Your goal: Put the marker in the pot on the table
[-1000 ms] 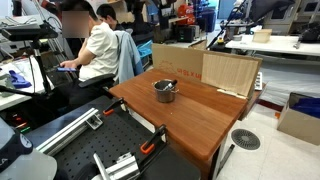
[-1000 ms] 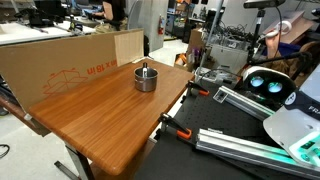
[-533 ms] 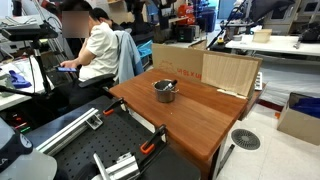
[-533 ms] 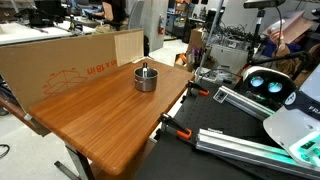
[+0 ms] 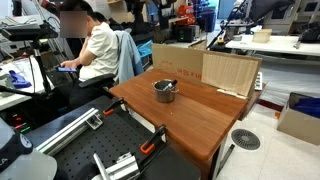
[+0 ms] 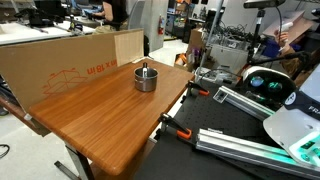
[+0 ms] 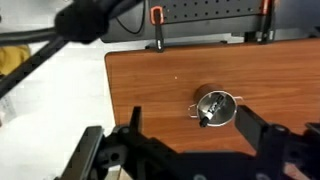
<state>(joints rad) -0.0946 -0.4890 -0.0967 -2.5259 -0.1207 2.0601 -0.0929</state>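
Observation:
My gripper closes next on the upper end of the marker (image 5: 174,82) (image 7: 204,122), which sticks up above the rim of the silvery pot.
The small silvery pot (image 5: 164,91) stands on the reddish-brown table (image 5: 200,115); it shows in both exterior views (image 6: 146,78) and in the wrist view (image 7: 214,108). The dark marker (image 7: 209,112) lies inside the pot, leaning on its rim; its tip sticks up above the pot in an exterior view (image 6: 146,68). My gripper (image 7: 190,130) hangs high above the table, open and empty, with the pot between and beyond its two dark fingers. The gripper itself is out of frame in both exterior views.
A cardboard sheet (image 5: 230,72) stands along the table's back edge, also seen from the other side (image 6: 70,60). A seated person (image 5: 95,50) is beside the table. Orange clamps (image 7: 157,16) sit on the edge of a black bench (image 6: 240,140) next to the table.

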